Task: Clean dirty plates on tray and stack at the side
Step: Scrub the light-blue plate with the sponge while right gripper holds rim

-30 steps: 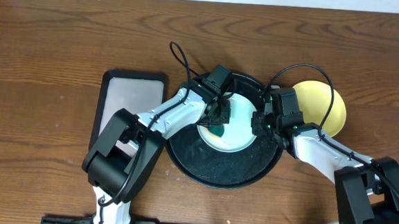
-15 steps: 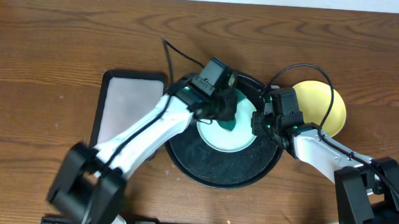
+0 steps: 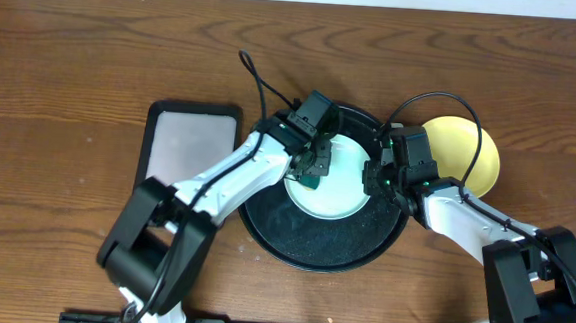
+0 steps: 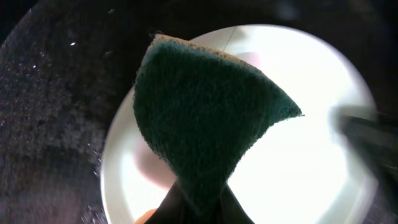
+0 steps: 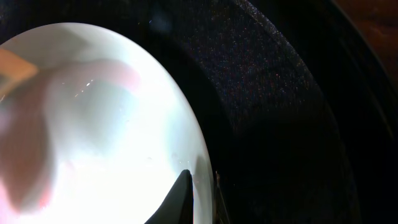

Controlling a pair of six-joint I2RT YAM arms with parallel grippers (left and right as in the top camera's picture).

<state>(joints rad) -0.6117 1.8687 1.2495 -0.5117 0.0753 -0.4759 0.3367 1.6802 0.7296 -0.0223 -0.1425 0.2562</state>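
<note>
I need to let go of the green sponge with my left gripper near the middle of the grey rectangular tray (image 3: 179, 173) with the black rim.
A pale mint-green plate (image 3: 339, 185) lies in the large round black tray (image 3: 313, 245). My left gripper (image 3: 311, 173) is shut on a dark green sponge (image 4: 205, 118) and holds it above the plate's left part. The plate (image 4: 311, 168) shows pinkish shadows beside the sponge. My right gripper (image 3: 372, 179) is shut on the plate's right rim (image 5: 205, 168), one finger on top and one under it. Pinkish shadows show on the plate (image 5: 93, 124) in the right wrist view. A pale yellow plate (image 3: 469, 153) lies on the table right of the tray. A third plate is not in view.
A grey rectangular tray with a black rim (image 3: 178, 150) lies on the wooden table left of the black tray. The black tray's raised rim (image 5: 323, 124) curves round the plate.
My left gripper lifted the sponge up over the plate. The right gripper and the plate have stayed put.
</note>
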